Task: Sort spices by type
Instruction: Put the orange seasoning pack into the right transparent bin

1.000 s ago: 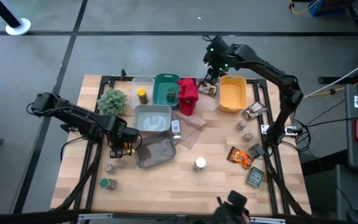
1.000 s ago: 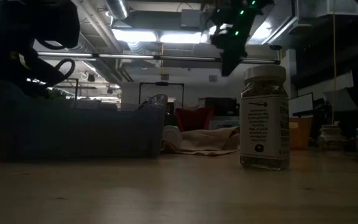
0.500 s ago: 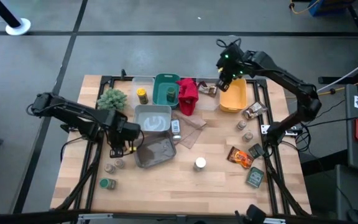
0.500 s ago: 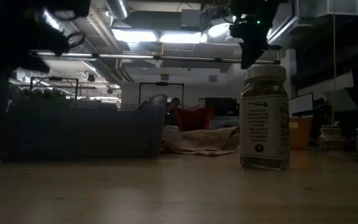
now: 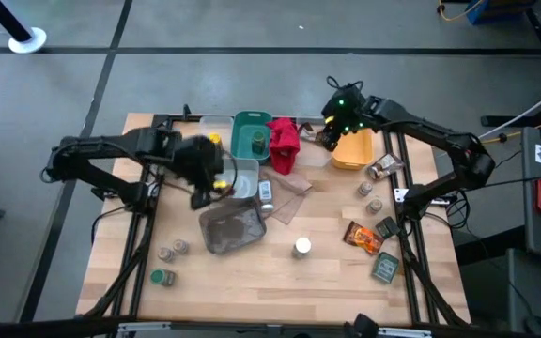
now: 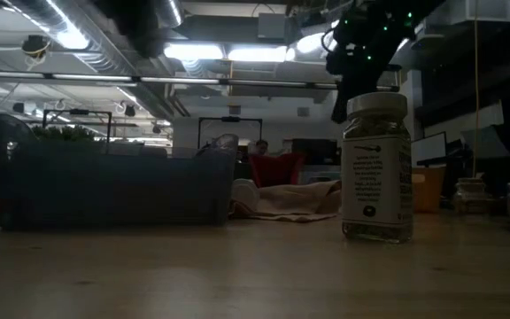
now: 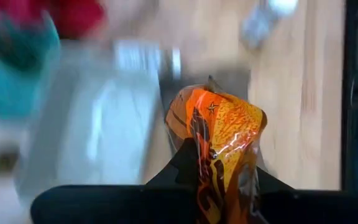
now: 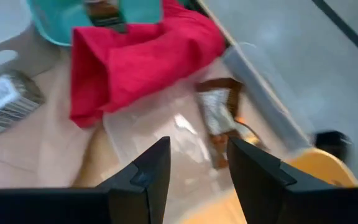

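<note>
The left gripper needs to drop the orange packet in the clear bin (image 5: 311,138) between the red cloth and yellow bin.
My left gripper (image 7: 224,182) is shut on a crumpled orange packet (image 7: 221,127) and hangs over the clear tub (image 5: 242,178) at the table's middle left. My right gripper (image 8: 197,149) stands open, nothing between its fingers, above a brown and white packet (image 8: 215,115) that lies flat beside the red cloth (image 5: 284,143) at the far edge. A white-lidded jar (image 5: 301,247) stands upright near the front middle. A green-lidded jar (image 5: 161,277) and tan-lidded jars (image 5: 170,251) stand front left. An orange packet (image 5: 363,237) and a green packet (image 5: 386,268) lie front right. My left gripper pinches one end of the orange packet (image 7: 211,186) between its two fingers. The rest of the packet sticks out past the fingertips, crumpled. The fingers slant downward, and the packet is lifted clear of the table and the tubs.
A teal tub (image 5: 250,136) and a yellow bin (image 5: 353,148) stand at the far edge, and a grey tub (image 5: 233,230) sits nearer the front. More jars (image 5: 370,197) stand at the right, and one jar (image 5: 383,167) lies on its side there.
My left gripper has risen from the table left of the grey tub and gone toward the far right, over the clear tub; the orange packet has come up clear with it. My right gripper has shifted right toward the yellow bin and sunk a little.
</note>
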`<state>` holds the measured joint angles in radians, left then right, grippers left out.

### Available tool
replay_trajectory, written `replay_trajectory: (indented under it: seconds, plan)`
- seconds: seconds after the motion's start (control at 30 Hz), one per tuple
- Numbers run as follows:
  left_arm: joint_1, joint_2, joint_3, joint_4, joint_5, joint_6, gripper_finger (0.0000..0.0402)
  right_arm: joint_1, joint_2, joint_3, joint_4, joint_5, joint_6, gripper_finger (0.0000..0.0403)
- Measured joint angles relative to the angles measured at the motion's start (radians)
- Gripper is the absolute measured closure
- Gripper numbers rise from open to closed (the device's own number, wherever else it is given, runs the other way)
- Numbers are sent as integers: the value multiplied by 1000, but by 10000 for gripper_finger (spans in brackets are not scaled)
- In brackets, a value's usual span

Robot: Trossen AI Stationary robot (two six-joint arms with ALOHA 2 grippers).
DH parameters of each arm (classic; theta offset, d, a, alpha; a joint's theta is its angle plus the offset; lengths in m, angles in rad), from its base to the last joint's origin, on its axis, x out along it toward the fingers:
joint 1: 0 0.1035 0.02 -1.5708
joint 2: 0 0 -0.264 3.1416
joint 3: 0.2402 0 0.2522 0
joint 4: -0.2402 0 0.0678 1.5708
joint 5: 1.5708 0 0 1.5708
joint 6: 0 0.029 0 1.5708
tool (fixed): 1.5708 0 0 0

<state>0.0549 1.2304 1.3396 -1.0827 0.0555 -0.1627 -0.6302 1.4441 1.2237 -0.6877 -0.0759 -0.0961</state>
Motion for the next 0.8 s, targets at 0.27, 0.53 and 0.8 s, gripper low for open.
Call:
replay_trajectory:
  seconds: [0.27, 0.53, 0.8]
  plan:
    - [160, 126, 0, 510, -2, 284, 383, 117, 0, -40, 57, -6, -6, 245]
    - [301, 357, 0, 827, -2, 369, 383, 238, -12, -40, 33, 75, -7, 245]
    - [412, 549, 0, 1067, 30, 377, 383, 342, -81, -40, 36, 166, 25, 245]
